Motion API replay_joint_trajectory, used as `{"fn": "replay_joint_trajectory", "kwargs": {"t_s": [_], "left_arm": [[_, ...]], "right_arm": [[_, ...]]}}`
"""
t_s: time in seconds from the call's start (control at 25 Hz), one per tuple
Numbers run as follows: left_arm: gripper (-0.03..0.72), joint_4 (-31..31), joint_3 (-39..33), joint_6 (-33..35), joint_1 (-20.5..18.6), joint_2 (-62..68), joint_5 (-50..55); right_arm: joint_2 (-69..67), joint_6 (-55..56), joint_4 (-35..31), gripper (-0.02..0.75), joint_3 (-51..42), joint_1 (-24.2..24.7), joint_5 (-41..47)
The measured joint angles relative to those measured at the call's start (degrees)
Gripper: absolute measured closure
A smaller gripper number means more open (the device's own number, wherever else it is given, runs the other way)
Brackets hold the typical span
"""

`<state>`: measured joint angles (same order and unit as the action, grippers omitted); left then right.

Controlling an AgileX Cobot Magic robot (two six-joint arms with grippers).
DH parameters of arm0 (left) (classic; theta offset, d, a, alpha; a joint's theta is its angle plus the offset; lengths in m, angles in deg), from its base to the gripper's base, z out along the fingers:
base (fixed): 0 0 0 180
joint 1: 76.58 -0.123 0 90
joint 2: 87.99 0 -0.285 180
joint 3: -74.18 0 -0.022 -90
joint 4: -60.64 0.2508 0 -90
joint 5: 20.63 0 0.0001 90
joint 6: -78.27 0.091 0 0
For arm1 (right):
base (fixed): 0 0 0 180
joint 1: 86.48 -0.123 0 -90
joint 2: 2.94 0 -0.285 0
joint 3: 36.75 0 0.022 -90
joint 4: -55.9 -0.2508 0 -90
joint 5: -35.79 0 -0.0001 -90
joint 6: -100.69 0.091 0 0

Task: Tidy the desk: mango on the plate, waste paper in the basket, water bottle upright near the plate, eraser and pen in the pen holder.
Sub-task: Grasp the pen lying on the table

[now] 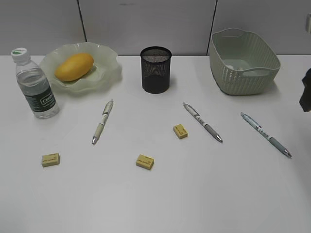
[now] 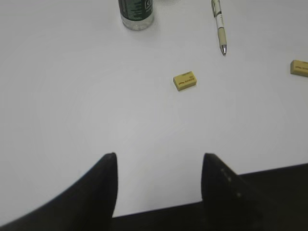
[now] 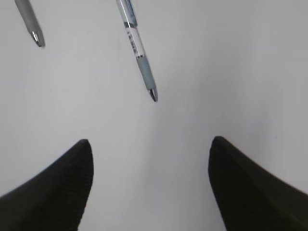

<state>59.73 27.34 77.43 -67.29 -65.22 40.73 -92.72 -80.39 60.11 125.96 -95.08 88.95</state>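
Note:
Next, my right gripper grips the dark part (image 1: 256, 126) (image 3: 130, 24) near the middle of the light blue pen that lies in front of the basket.
The mango (image 1: 74, 66) lies on the ruffled green plate (image 1: 110, 73) at the back left. Left of the plate the water bottle (image 1: 36, 85) stands upright. The black mesh pen holder (image 1: 156, 69) stands mid-back and the basket (image 1: 243, 80) at the back right. I cannot make out the waste paper. Three pens (image 1: 103, 121) (image 1: 202, 122) (image 1: 266, 134) and three yellow erasers (image 1: 50, 159) (image 1: 145, 161) (image 1: 181, 131) lie on the desk (image 1: 155, 204). My left gripper (image 2: 159, 159) hangs open over the desk's front edge, short of an eraser (image 2: 185, 81). My right gripper (image 3: 150, 142) is open, just short of a pen (image 3: 139, 53).
The left wrist view also shows the bottle's base (image 2: 137, 12), a pen (image 2: 219, 26) and a second eraser (image 2: 299, 68). Another pen's tip (image 3: 30, 24) shows in the right wrist view. A dark part of the right arm (image 1: 305, 92) shows at the exterior view's right edge.

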Motion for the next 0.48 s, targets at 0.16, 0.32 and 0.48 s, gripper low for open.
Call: {"fn": "replay_joint_trajectory", "kwargs": {"t_s": [0.16, 0.32, 0.48], "left_arm": [[0.264, 0.0, 0.0, 0.0, 0.0, 0.0, 0.0], [0.27, 0.0, 0.0, 0.0, 0.0, 0.0, 0.0], [0.272, 0.0, 0.0, 0.0, 0.0, 0.0, 0.0]], "right_arm": [[-6.8, -2.8, 0.0, 0.153, 4.5, 0.0, 0.0], [-13.1, -4.5, 0.0, 0.159, 6.5, 0.0, -0.6], [-19.1, -6.2, 0.0, 0.188, 6.7, 0.0, -1.9]]}}
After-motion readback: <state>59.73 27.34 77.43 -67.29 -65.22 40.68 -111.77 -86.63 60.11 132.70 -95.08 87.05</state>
